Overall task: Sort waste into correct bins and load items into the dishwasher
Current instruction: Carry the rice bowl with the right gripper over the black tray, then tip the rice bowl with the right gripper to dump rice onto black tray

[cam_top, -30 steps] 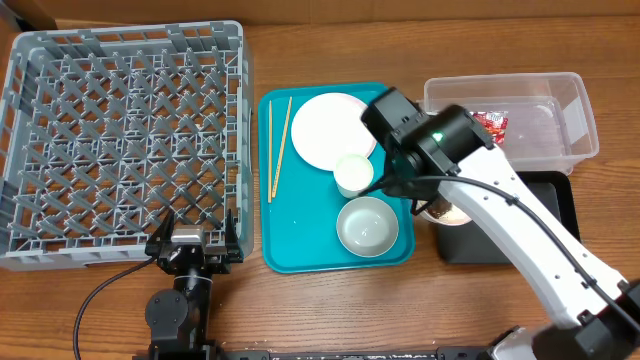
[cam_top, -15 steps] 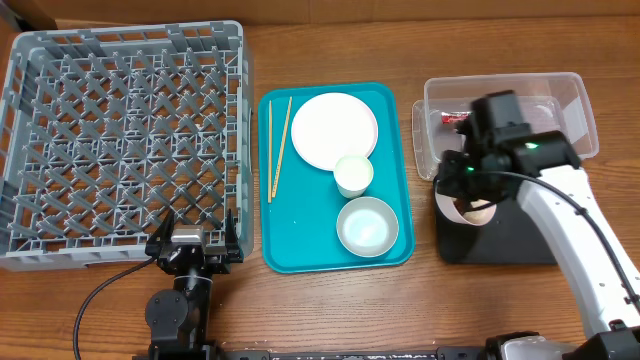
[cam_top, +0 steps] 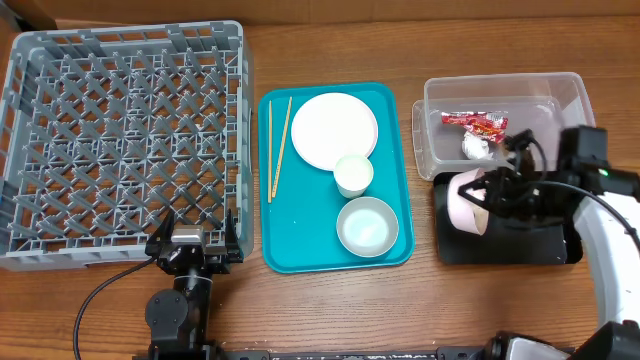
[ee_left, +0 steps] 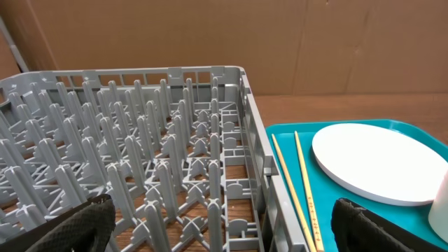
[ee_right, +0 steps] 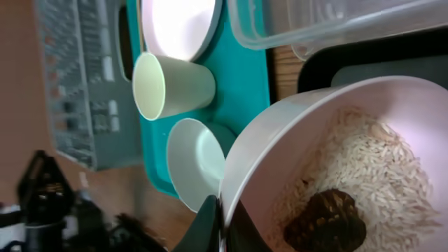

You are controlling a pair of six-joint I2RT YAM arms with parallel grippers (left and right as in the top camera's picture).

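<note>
My right gripper will let go of the pale pink bowl on the teal tray [cam_top: 293, 222] [ee_right: 157, 151] between the bluish bowl and the grey rack.
My right gripper [cam_top: 492, 194] is shut on the rim of a pale pink bowl [cam_top: 464, 201] and holds it tipped on its side over the flat black tray [cam_top: 520, 243]. In the right wrist view the bowl [ee_right: 294, 133] holds whitish rice grains [ee_right: 381, 171] and a brown food lump [ee_right: 326, 220]. The clear tub [cam_top: 577, 112] holds the red wrapper [cam_top: 478, 122] and the white tissue [cam_top: 476, 147]. The plate [cam_top: 334, 130], cup [cam_top: 353, 175], bluish bowl [cam_top: 367, 225] and chopsticks [cam_top: 277, 150] lie on the teal tray [cam_top: 300, 232]. My left gripper [cam_top: 195, 245] is open and empty by the grey rack [cam_top: 120, 140].
The left wrist view looks along the rack's pegs [ee_left: 175, 154], with the chopsticks [ee_left: 301, 182] and plate [ee_left: 381, 161] to the right. The right wrist view also shows the cup [ee_right: 171, 85] and bluish bowl [ee_right: 196, 164]. Cardboard stands behind the table.
My right arm has swung right from over the teal tray to over the black tray, carrying the pink bowl and tipping it onto its side. The left arm has not moved.
</note>
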